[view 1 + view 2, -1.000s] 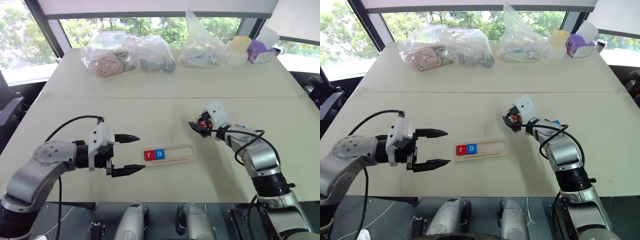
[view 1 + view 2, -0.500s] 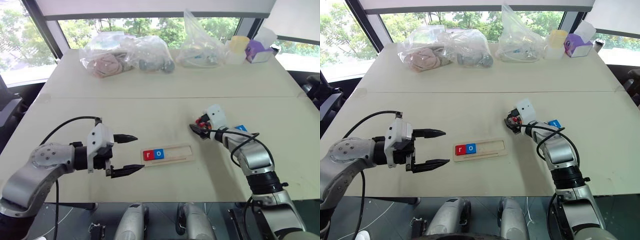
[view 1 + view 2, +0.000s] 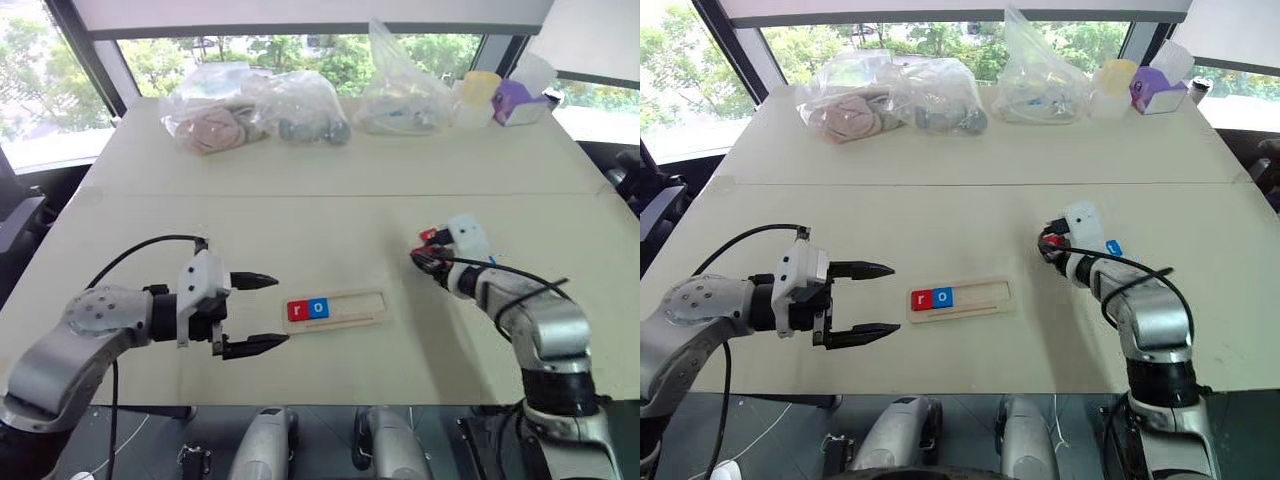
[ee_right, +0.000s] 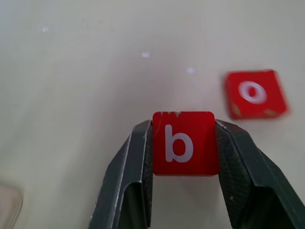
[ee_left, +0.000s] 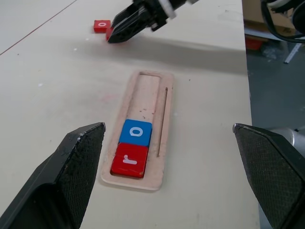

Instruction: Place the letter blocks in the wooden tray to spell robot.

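Observation:
I should put "b" down and grip its top and bottom edges (image 4: 184, 114), because my right gripper's finger covers the side of "b" that must meet the blue "o".
My right gripper (image 4: 183, 157) is shut on a red letter block marked "b" (image 4: 185, 143), low over the table right of the wooden tray (image 3: 352, 305). A loose red "o" block (image 4: 256, 93) lies on the table close beside it, and a blue block (image 3: 1114, 247) rests by my right wrist. The tray's left end holds a red "r" (image 5: 129, 160) and then a blue "o" (image 5: 137, 132); the rest of its slot (image 5: 147, 93) is bare. My left gripper (image 3: 274, 312) hovers open just left of the tray, pointing at it.
Clear plastic bags (image 3: 255, 110) with soft items line the far side of the table, with another bag (image 3: 400, 95), a yellow cup (image 3: 482, 88) and a purple box (image 3: 515, 100) at the back right. A seam (image 3: 330, 193) crosses the tabletop.
My right gripper has drawn back to the right, away from the tray, and its fingers have shut on the red "b" block. The left gripper has stayed put.

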You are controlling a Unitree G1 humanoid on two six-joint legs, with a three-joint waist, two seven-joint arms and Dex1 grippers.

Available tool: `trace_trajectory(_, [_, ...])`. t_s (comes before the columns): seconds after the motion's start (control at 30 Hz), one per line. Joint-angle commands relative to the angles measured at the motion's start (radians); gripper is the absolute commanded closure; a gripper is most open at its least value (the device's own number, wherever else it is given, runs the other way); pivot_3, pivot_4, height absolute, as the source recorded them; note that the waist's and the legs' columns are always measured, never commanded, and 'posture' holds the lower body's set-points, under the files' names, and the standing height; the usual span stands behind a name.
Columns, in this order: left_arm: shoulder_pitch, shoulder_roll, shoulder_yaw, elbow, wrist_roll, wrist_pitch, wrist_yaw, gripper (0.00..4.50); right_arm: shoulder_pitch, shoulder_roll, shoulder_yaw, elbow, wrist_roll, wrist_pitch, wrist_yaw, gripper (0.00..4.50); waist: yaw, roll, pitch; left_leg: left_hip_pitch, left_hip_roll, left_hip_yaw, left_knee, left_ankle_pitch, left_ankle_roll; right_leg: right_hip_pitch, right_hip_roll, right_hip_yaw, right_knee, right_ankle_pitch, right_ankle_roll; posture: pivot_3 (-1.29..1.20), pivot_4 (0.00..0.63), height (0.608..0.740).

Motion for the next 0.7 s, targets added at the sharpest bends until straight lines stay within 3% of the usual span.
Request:
trace_trajectory(0.03, [-0.015,-0.013,-0.016,0.006,0.013,-0.038,-0.013,0.0,0.071,0.016,-0.068,-0.237,0.019,0.175,-0.055,3.29,0.0,0.0,0.0,0.0,0.0,0.0,0.0,0.0,0.0,0.0,0.0,0.0,0.0,0.0,0.0,0.0,0.15,0.74])
trace_trajectory(0.23, [-0.051,-0.027,-0.053,0.066,0.047,-0.087,-0.042,0.0,0.144,0.135,-0.097,-0.415,-0.02,0.367,-0.159,3.29,-0.002,0.0,0.0,0.0,0.002,0.001,0.0,0.0,0.0,-0.003,0.0,0.001,0.002,-0.001,-0.003,0.0,0.15,0.74])
trace_trajectory(0.7, [-0.114,-0.034,-0.075,0.121,0.085,-0.12,-0.055,0.0,0.189,0.286,-0.047,-0.404,-0.075,0.342,-0.252,3.29,-0.018,0.0,0.0,-0.001,0.002,0.002,0.0,0.0,0.0,-0.006,0.0,0.003,0.004,-0.001,-0.003,0.0,0.15,0.74])
